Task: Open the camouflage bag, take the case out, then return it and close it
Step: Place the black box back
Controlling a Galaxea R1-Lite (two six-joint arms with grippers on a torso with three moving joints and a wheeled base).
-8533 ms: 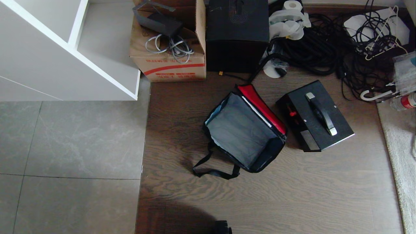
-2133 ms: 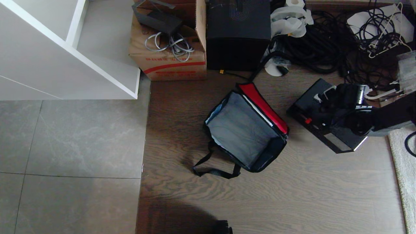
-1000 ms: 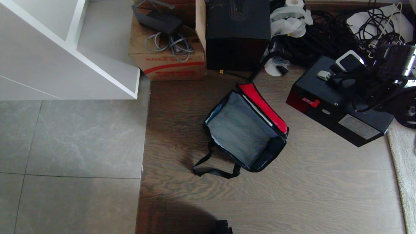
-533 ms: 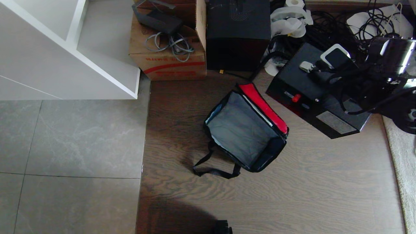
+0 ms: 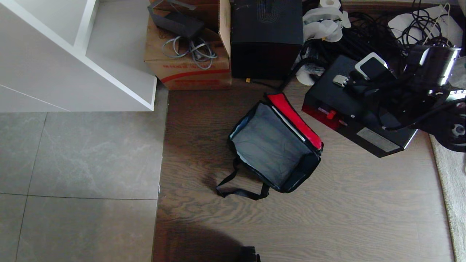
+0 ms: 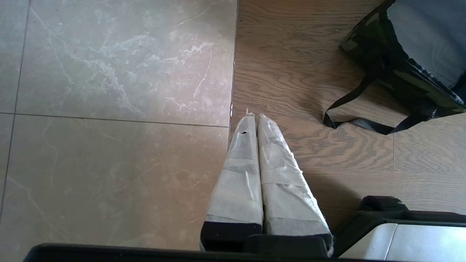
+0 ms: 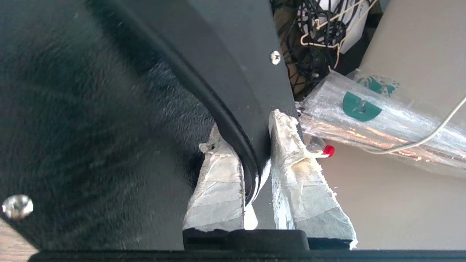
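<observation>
I should set the black case on the wood floor (image 5: 352, 137) beside the bag's red lid lining with my right gripper.
The camouflage bag (image 5: 275, 145) stands open on the wood floor, grey lining up, its red lid lining (image 5: 295, 117) folded back to the right. Nothing lies inside it. The black case (image 5: 336, 103) hangs tilted just right of the bag, its red knob (image 5: 331, 115) facing the bag. My right gripper (image 5: 358, 84) is shut on the case's black bar handle (image 7: 233, 120), one taped finger (image 7: 218, 174) on each side. My left gripper (image 6: 253, 115) is shut and empty, held high above the floor, clear of the camouflage bag (image 6: 411, 83) and its black strap (image 6: 364, 123).
Behind the bag stand a cardboard box (image 5: 189, 54) and a larger black cube box (image 5: 267, 36). A white shelf unit (image 5: 72, 54) fills the far left. Tangled cables (image 5: 364, 40) lie behind the case, and a pale rug (image 5: 451, 182) runs along the right.
The case lay flat on the floor beside the bag; my right gripper took its handle and lifted it. Over the last second it has swung left toward the bag.
</observation>
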